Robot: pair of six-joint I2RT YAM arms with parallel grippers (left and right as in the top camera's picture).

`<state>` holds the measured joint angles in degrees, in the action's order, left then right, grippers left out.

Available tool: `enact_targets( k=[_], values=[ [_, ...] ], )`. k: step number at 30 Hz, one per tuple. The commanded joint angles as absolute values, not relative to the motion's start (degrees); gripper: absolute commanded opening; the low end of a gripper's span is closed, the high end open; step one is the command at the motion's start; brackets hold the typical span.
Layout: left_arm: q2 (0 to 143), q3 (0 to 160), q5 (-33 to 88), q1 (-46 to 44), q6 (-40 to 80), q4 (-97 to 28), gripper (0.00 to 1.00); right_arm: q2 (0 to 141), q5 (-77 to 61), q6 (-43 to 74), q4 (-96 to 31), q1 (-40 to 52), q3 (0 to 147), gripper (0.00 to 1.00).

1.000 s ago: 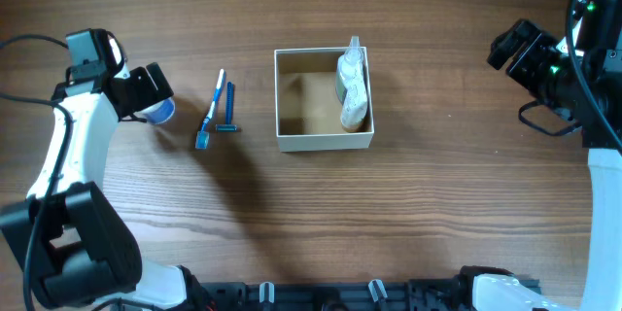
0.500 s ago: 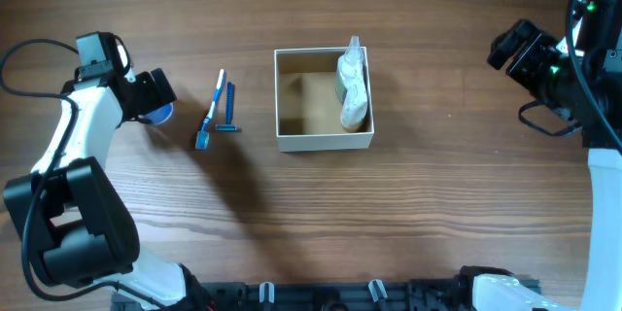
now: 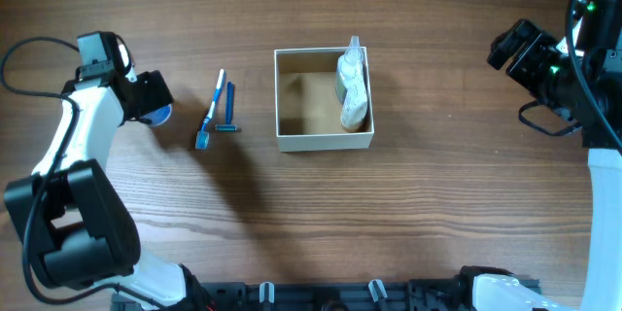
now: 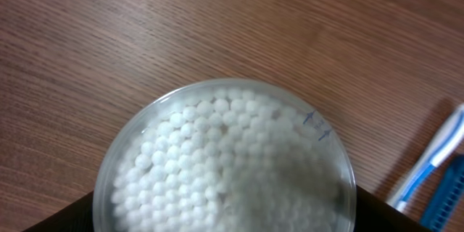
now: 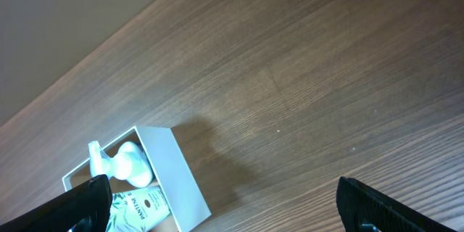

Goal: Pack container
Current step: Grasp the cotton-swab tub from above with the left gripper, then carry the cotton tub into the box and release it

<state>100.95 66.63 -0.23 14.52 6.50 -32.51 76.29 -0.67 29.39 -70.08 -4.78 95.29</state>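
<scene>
The blue and white toothbrush (image 3: 209,112) (image 4: 400,204) lies beside the blue razor, but my left gripper will next close on the cotton-swab tub and carry it into the box.
The container (image 3: 324,137) is a square white-walled box with a tan floor at the table's middle. A white bottle (image 3: 354,97) and a tube lie along its right wall, and both show in the right wrist view (image 5: 123,163). A round blue tub (image 3: 163,113) with a clear lid over cotton swabs fills the left wrist view (image 4: 228,159). My left gripper (image 3: 148,95) is open, with its fingers (image 4: 225,214) on either side of the tub. My right gripper (image 3: 513,47) is open and empty (image 5: 225,196), raised far to the right of the container.
A blue and white toothbrush (image 3: 211,109) and a blue razor (image 3: 229,109) lie side by side between the tub and the container. The toothbrush also shows at the right edge of the left wrist view (image 4: 428,163).
My left gripper has shifted slightly down over the tub, then started to close. The right arm has not moved.
</scene>
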Motion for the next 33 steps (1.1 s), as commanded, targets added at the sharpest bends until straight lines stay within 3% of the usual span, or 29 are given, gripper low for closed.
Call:
enact_targets(
  k=[1,9,19,22,32,33],
  values=[
    [95.13,68.01,-0.97,12.08,6.15,-32.60,0.84,76.73,-1.39,30.15,-69.93,-4.84,95.66,1.00],
    [85.80,70.74,-0.93,3.11,6.20,-37.56,0.84,76.73,-1.39,30.17,-69.93,-4.84,95.66,1.00],
    [77.12,72.12,-2.11,-22.37,6.42,-38.81,0.84,76.73,-1.39,30.17,-69.93,-4.84,95.66,1.00],
    [78.59,72.12,-4.67,-27.99,6.44,-38.79,0.88,76.73,-1.39,30.17,-69.93,-4.84,95.66,1.00],
    [91.07,72.12,-4.16,-30.76,9.65,-31.38,0.89,76.73,-1.39,30.17,-69.93,-4.84,95.66,1.00],
    [92.88,72.12,-4.16,-30.74,9.78,-30.79,0.86,76.73,-1.39,30.17,-69.93,-4.84,95.66,1.00]
  ],
)
